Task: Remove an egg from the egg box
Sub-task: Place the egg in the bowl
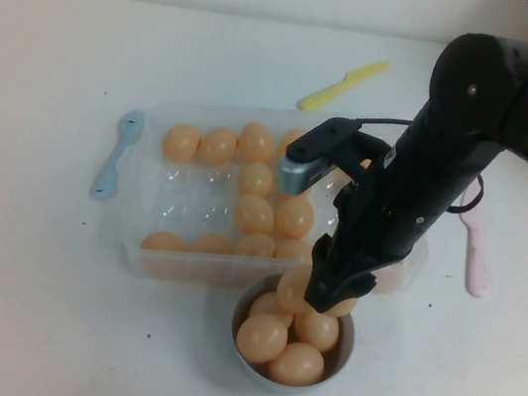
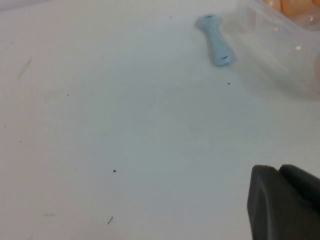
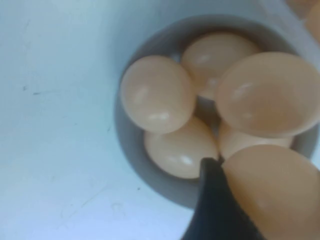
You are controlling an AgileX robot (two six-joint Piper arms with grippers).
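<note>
The egg will go down from my right gripper onto the bowl's eggs, against the bowl's rim on the pink knife's side (image 1: 330, 336) (image 3: 267, 160).
My right gripper (image 1: 326, 290) is shut on a peach-orange egg (image 1: 291, 286) and holds it just above a small round grey-white bowl (image 1: 239, 332) with several eggs in it. In the right wrist view one black finger (image 3: 212, 205) presses against the held egg (image 3: 275, 195) over the bowl (image 3: 131, 150). The clear plastic egg box (image 1: 140, 201) lies behind the bowl and holds several eggs, with some empty cups at its left middle. My left gripper (image 2: 278, 171) is out of the high view; it hangs shut and empty over bare table.
A light blue spoon (image 1: 116, 154) lies left of the egg box and shows in the left wrist view (image 2: 215, 46). A yellow knife (image 1: 342, 85) lies behind the box. A pink knife (image 1: 477, 248) lies to its right. The right arm covers the box's right end.
</note>
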